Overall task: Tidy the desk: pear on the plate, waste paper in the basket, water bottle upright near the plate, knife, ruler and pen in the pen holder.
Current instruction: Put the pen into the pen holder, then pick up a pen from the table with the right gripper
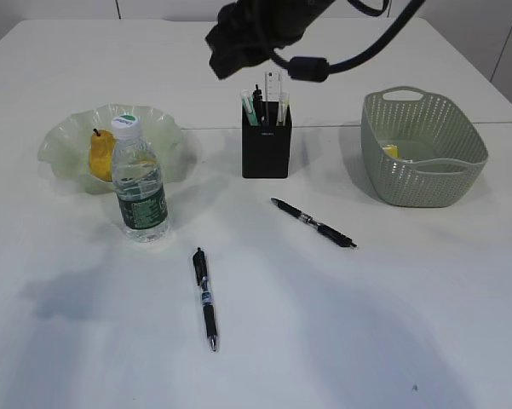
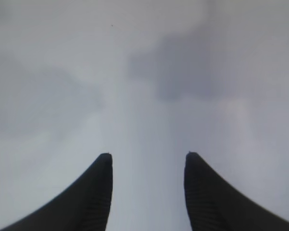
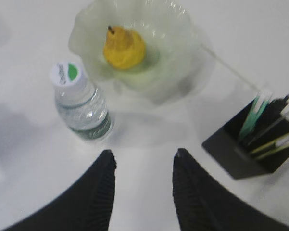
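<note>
The robot's right gripper should close on the clip (image 1: 202, 270) of the black pen nearer the front, at that pen's end toward the water bottle.
The yellow pear (image 1: 100, 155) lies on the pale green plate (image 1: 153, 115) at the left. In front of the plate the water bottle (image 1: 139, 183) stands upright. The black pen holder (image 1: 265, 149) holds the ruler (image 1: 275, 89) and a green tool that looks like the knife (image 1: 251, 106). Two black pens lie on the table, one (image 1: 313, 223) right of centre and one (image 1: 205, 298) nearer the front. Yellow waste paper (image 1: 392, 152) sits in the basket (image 1: 426, 183). My right gripper (image 3: 144, 153) hangs open and empty above the table between the bottle (image 3: 81, 103) and the holder (image 3: 240, 154). My left gripper (image 2: 148, 155) is open over bare table.
The right arm's dark wrist (image 1: 256, 34) with its cable hangs high over the pen holder at the back. The right wrist view also takes in the pear (image 3: 123, 46) and the plate (image 3: 178, 29). A table seam runs behind the holder.
</note>
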`<state>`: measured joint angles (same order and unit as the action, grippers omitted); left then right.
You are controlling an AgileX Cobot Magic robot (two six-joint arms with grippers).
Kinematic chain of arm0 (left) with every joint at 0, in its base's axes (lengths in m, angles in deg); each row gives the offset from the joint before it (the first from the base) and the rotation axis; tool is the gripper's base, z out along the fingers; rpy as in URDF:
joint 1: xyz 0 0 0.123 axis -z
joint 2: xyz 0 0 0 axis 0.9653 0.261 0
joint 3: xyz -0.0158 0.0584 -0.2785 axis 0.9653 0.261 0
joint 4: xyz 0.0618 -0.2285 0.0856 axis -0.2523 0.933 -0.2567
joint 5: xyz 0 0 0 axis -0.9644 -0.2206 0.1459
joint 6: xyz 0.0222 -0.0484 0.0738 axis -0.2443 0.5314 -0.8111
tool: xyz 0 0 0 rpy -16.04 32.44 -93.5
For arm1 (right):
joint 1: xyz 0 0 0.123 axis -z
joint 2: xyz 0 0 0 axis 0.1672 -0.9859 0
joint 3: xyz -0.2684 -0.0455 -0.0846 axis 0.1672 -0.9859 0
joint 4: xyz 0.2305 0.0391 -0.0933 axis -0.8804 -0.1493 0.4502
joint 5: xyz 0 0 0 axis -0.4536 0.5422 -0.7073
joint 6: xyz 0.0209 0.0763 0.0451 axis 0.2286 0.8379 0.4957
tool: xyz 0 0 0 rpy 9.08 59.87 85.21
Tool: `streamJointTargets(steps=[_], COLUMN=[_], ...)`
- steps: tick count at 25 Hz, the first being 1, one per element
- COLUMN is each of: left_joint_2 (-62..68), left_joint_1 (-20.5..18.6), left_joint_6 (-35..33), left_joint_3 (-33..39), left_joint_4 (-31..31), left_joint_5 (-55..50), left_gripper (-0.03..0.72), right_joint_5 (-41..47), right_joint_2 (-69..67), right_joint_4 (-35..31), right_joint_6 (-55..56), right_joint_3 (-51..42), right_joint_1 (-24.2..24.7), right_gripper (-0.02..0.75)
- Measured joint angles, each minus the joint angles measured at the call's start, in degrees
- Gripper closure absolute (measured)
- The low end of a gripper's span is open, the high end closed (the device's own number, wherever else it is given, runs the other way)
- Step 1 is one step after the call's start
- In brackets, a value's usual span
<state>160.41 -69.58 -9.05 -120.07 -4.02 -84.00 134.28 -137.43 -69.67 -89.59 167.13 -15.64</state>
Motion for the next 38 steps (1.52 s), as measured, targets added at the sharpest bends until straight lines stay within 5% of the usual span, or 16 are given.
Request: streamJointTargets(steps=[3, 14, 28, 38], left_joint_2=[0.0, 0.0, 0.0, 0.0], left_joint_1=[0.0, 0.0, 0.0, 0.0], left_joint_6=[0.0, 0.0, 0.0, 0.0], left_joint_3=[0.0, 0.0, 0.0, 0.0], left_joint_4=[0.0, 2.4, 2.4, 2.5], left_joint_5=[-0.2, -0.5, -0.5, -0.3], left_gripper=[0.347, 0.348, 0.347, 0.348], right_joint_5=[6.1, 19.8, 20.4, 20.4], right_joint_2=[0.0, -0.7, -10.8, -16.4], right_joint_4=[5.2, 8.5, 11.4, 12.0], right_joint_6=[7.7, 32.5, 52.7, 57.3], right_joint_3=[0.0, 0.0, 0.0, 0.6], right_joint_1=[-2.8, -6.3, -12.1, -14.0], right_gripper=[0.436, 0.436, 0.436, 0.436])
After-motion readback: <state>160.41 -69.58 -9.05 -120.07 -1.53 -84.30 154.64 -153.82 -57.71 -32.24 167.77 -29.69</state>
